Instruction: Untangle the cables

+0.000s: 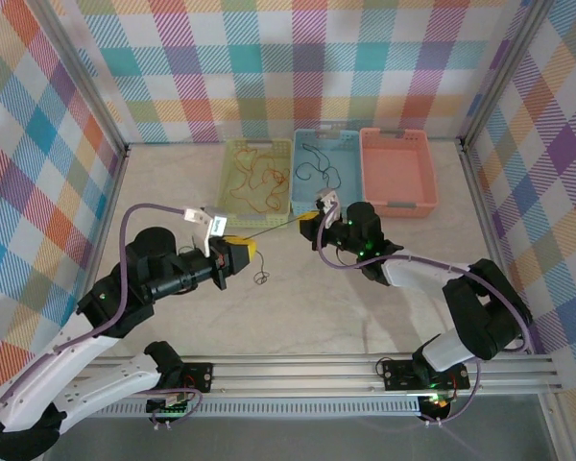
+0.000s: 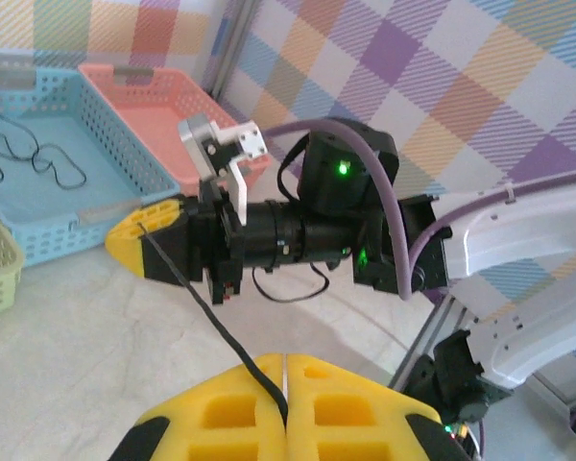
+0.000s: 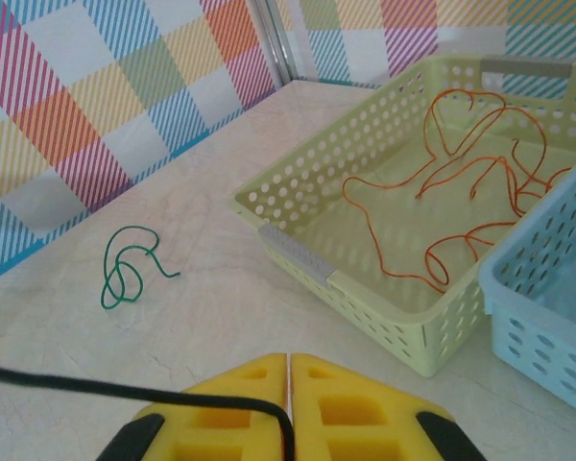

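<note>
I can see the black cable running taut between my grippers with its curled tail hanging below, so next I open my right gripper and take the cable nearer my left gripper (image 1: 270, 230).
A thin black cable (image 1: 278, 228) is stretched taut above the table between my two grippers. My left gripper (image 1: 251, 251) is shut on one end; in the left wrist view the black cable (image 2: 202, 303) runs from its closed yellow pads (image 2: 240, 403) up to the right gripper (image 2: 142, 246). My right gripper (image 3: 288, 357) is shut on the other end, where the black cable (image 3: 125, 387) leaves to the left. A green cable (image 3: 125, 269) lies loose on the table, below the grippers (image 1: 261, 279). Orange cables (image 1: 257, 182) lie in the yellow-green basket (image 1: 227, 171), more black cables (image 1: 319, 165) in the blue basket (image 1: 350, 154).
An empty pink basket (image 1: 396, 204) stands right of the blue one, all in a row at the back. Checkered walls and metal frame posts close in the table. The right arm's body (image 2: 336, 211) faces the left gripper closely.
</note>
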Robot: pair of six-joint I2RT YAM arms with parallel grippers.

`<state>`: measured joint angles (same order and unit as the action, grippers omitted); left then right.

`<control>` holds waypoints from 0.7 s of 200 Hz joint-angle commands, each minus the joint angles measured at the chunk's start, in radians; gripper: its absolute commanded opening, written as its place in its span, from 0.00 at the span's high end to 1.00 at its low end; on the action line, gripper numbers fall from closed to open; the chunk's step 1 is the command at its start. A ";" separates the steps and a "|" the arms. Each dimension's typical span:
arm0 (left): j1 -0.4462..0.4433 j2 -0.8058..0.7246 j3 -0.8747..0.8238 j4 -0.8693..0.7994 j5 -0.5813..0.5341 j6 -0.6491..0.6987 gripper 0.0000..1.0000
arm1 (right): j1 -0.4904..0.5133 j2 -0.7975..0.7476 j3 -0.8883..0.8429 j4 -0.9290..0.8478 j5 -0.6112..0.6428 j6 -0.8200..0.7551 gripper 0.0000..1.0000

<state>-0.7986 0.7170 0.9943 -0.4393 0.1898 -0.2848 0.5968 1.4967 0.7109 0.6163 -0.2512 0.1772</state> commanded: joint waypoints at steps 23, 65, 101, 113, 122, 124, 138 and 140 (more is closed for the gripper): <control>-0.007 -0.099 0.122 -0.096 0.024 0.006 1.00 | -0.053 0.072 0.012 -0.038 0.099 0.018 0.90; -0.007 -0.160 0.186 -0.152 0.015 0.009 1.00 | -0.106 0.109 0.010 -0.053 0.121 0.088 0.89; -0.008 -0.180 0.207 -0.190 -0.025 0.026 1.00 | -0.115 0.125 0.018 -0.039 0.036 0.081 0.84; -0.007 -0.180 0.200 -0.193 -0.031 0.028 1.00 | -0.114 0.128 0.010 0.002 -0.030 0.066 0.80; -0.007 -0.180 0.193 -0.194 -0.036 0.027 1.00 | -0.114 0.125 0.001 0.042 -0.052 0.068 0.78; -0.007 -0.180 0.192 -0.193 -0.036 0.028 1.00 | -0.114 0.124 0.000 0.046 -0.052 0.070 0.78; -0.008 -0.185 0.185 -0.191 -0.039 0.026 1.00 | -0.113 0.121 0.001 0.032 -0.020 0.079 0.78; -0.007 -0.185 0.185 -0.191 -0.039 0.026 1.00 | -0.114 0.121 0.002 0.028 -0.015 0.078 0.78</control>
<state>-0.7979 0.5236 1.1893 -0.6434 0.1551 -0.2718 0.4725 1.6257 0.7181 0.6239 -0.2623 0.2466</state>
